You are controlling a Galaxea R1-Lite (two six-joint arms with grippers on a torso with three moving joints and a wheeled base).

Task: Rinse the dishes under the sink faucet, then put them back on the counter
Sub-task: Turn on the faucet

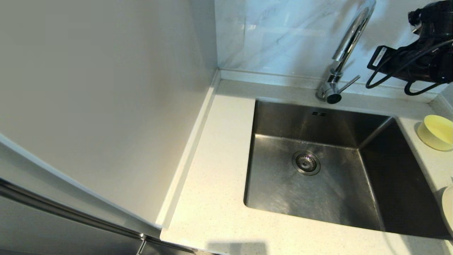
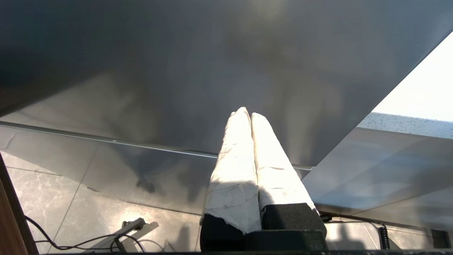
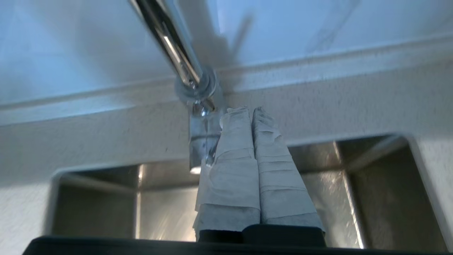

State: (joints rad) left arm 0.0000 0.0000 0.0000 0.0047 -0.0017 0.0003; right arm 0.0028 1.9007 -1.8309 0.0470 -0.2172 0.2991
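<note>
The pale-yellow bowl needs rinsing and no water is running yet, so next my right gripper needs to move the faucet lever to turn the water on; it's too early to close on the rim (image 1: 425,124) of the bowl.
The chrome sink faucet (image 1: 348,42) rises from the counter's back strip, its thin lever (image 1: 348,84) sticking out toward the right. My right gripper (image 3: 249,111) is shut and holds nothing; its wrapped fingertips are in the air to the right of the faucet, well clear of it. In the head view only the black right arm (image 1: 424,53) shows, up at the right. The steel sink (image 1: 283,191) holds no dishes. A pale-yellow bowl (image 1: 437,131) rests on the counter (image 1: 216,177) to the sink's right, and the plate's rim (image 1: 448,209) peeks in nearer. The chopsticks are out of view. My left gripper (image 2: 247,112) is shut, low beside a grey cabinet front.
A white side wall (image 1: 106,88) borders the counter's left strip. The grey-veined wall panel (image 1: 276,35) stands behind the faucet. The drain strainer (image 1: 306,163) lies in the basin floor. Floor tiles and a cable (image 2: 70,241) show under the left arm.
</note>
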